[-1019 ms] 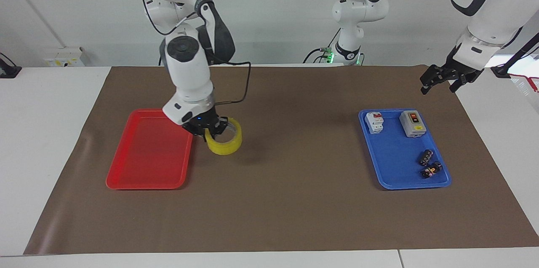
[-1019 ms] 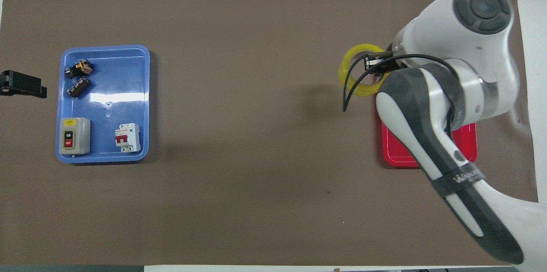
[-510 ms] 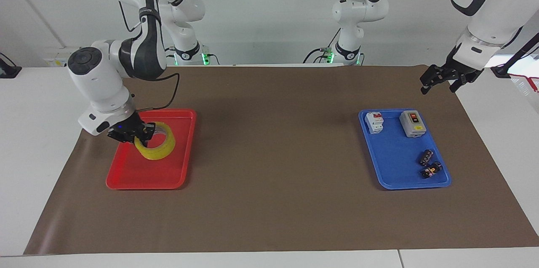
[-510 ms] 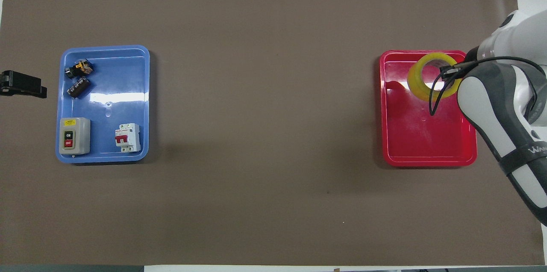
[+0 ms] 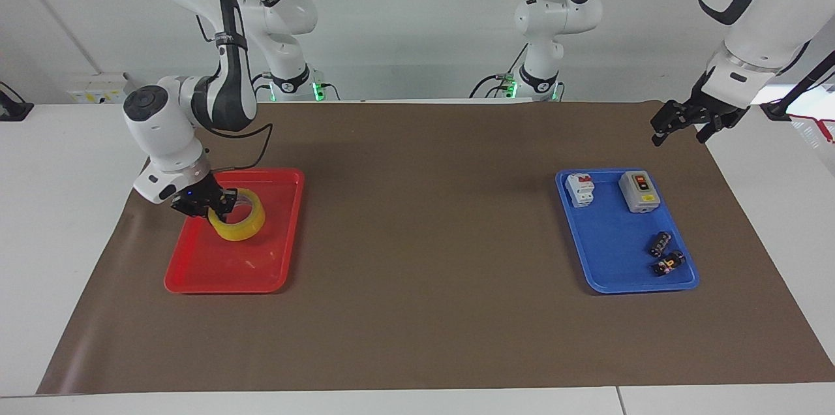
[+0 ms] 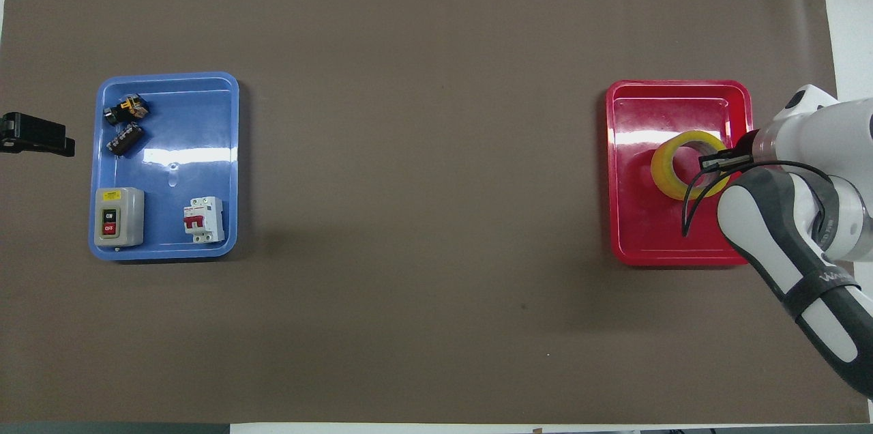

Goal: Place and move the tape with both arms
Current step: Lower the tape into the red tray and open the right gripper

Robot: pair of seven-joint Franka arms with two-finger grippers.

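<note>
Next, my right gripper lets go of the yellow tape so that it lies flat on the middle of the red tray's bottom (image 6: 682, 177).
The yellow tape (image 5: 245, 230) (image 6: 663, 172) is held tilted, low over the middle of the red tray (image 5: 215, 275) (image 6: 627, 229). I cannot tell whether it touches the tray floor. My right gripper (image 5: 214, 203) (image 6: 711, 161) is shut on the tape's rim, one finger inside the ring. My left gripper (image 5: 680, 126) (image 6: 34, 134) waits open and empty in the air over the mat's edge at the left arm's end, beside the blue tray.
A blue tray (image 5: 610, 271) (image 6: 204, 113) at the left arm's end holds a grey switch box (image 5: 638, 192), a white breaker (image 5: 580, 188) and two small black parts (image 5: 664, 253). A brown mat (image 5: 430, 239) covers the table.
My right gripper carried the tape from the mat beside the red tray to over the tray, then drew it toward the robots and lower. The left arm has not moved.
</note>
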